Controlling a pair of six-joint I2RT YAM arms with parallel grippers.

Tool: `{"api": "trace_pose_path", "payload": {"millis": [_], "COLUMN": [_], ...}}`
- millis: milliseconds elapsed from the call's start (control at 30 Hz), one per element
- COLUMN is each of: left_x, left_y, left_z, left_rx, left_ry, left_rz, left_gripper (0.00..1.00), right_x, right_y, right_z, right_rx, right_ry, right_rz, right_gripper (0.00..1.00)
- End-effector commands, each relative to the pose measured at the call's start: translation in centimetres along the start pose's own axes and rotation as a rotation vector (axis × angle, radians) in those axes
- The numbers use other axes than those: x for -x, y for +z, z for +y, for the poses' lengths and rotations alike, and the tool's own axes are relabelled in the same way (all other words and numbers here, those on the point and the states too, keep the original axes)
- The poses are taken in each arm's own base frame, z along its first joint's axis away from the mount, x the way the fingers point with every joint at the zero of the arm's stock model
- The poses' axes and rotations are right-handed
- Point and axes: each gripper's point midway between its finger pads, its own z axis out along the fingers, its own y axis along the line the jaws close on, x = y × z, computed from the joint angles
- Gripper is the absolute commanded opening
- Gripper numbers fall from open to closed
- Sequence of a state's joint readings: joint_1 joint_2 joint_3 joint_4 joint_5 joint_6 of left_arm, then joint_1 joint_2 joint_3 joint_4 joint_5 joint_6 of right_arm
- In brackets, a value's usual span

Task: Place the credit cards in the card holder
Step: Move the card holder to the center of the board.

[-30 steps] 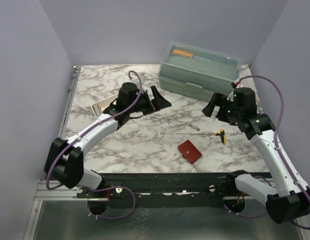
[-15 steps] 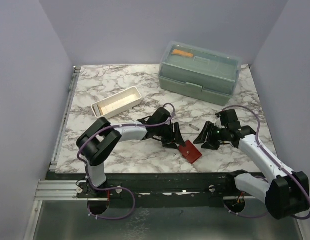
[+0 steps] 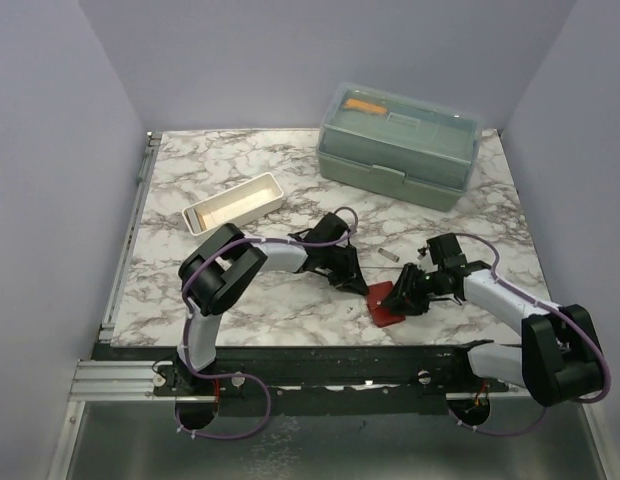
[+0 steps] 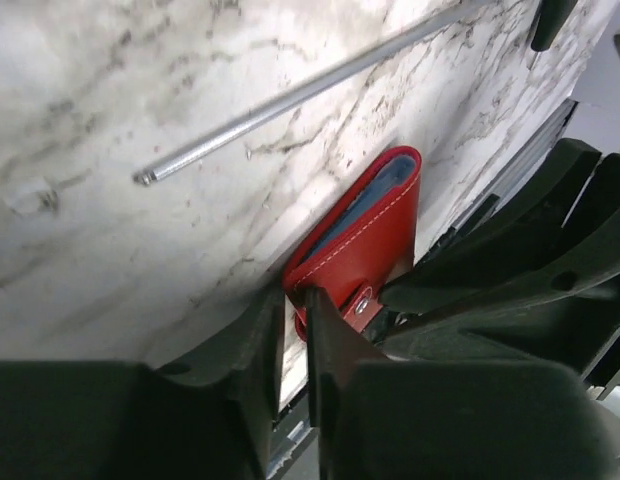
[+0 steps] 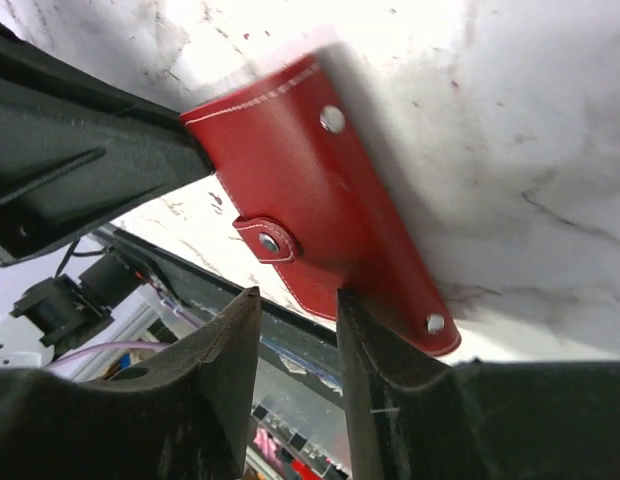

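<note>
My left gripper pinches the card holder's corner beside the closed snap tab; next I open it and pinch the snap tab (image 5: 264, 240) to undo it.
The card holder (image 3: 384, 305) is a small red folded wallet lying flat near the table's front edge. It also shows in the left wrist view (image 4: 368, 235), with a grey-blue inner edge, and in the right wrist view (image 5: 310, 190), with its snap tab. My left gripper (image 3: 357, 278) (image 4: 295, 300) is down at the holder's left corner. Its jaws are narrowed to a slit with that corner at the tips. My right gripper (image 3: 403, 296) (image 5: 295, 297) stands open at the opposite edge, one finger against the holder and the other free. The credit cards are out of view.
A long white tray (image 3: 232, 203) lies at the back left. A large pale-green lidded box (image 3: 400, 145) stands at the back right. A thin metal rod (image 4: 300, 95) lies on the marble just beyond the holder. The dark front rail (image 3: 330, 360) runs close in front of both grippers.
Both arms swung in and came down to the card holder from either side. Both pairs of jaws have narrowed, the left far more. The holder has barely moved.
</note>
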State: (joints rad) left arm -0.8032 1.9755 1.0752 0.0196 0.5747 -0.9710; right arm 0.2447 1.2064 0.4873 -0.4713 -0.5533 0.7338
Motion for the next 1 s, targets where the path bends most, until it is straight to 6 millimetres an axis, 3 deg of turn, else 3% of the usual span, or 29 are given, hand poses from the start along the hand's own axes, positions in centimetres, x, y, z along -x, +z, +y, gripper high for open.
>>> {"api": "trace_pose_path", "payload": {"millis": [0,167,267,367,467,600,767,967], "left_x": [2.8,5.6,6.1,6.3,6.7,6.3,3.4,2.2], "left_y": [-0.2,-2.1,-2.9,-3.7,-5.1,-6.8,-4.9,-2.9], "left_z": [2.2,3.9,4.4,4.6,4.0,2.4,0.2,2.1], "left_rx": [0.064,0.082,0.099,0.153,0.186,0.177,0.155,0.219], "left_ry": [0.017,0.019,0.053,0.105,0.147,0.151,0.183,0.152], "left_rz": [-0.048,-0.077,-0.059,-0.048,-0.079,-0.109,-0.052,-0.034], "left_gripper": [0.14,0.02,0.01,0.21,0.38,0.48,0.27,0.11], "right_x": [0.6,2.6,4.3,5.4,6.0,6.8,7.1,6.9], "right_y": [0.8,0.5,0.5,0.7,0.9,1.4,2.1,2.9], "right_z": [2.8,2.9,2.5,2.8,3.3,3.7,4.3,4.0], "right_rx": [0.121,0.069,0.03,0.06,0.106,0.118,0.17,0.195], "right_ry": [-0.049,-0.123,-0.152,-0.164,-0.171,-0.212,-0.236,-0.27], "right_rz": [0.013,-0.065,-0.146,-0.179,-0.161,-0.151,-0.121,-0.099], "right_gripper": [0.39,0.43,0.51,0.58,0.58,0.58,0.51,0.48]}}
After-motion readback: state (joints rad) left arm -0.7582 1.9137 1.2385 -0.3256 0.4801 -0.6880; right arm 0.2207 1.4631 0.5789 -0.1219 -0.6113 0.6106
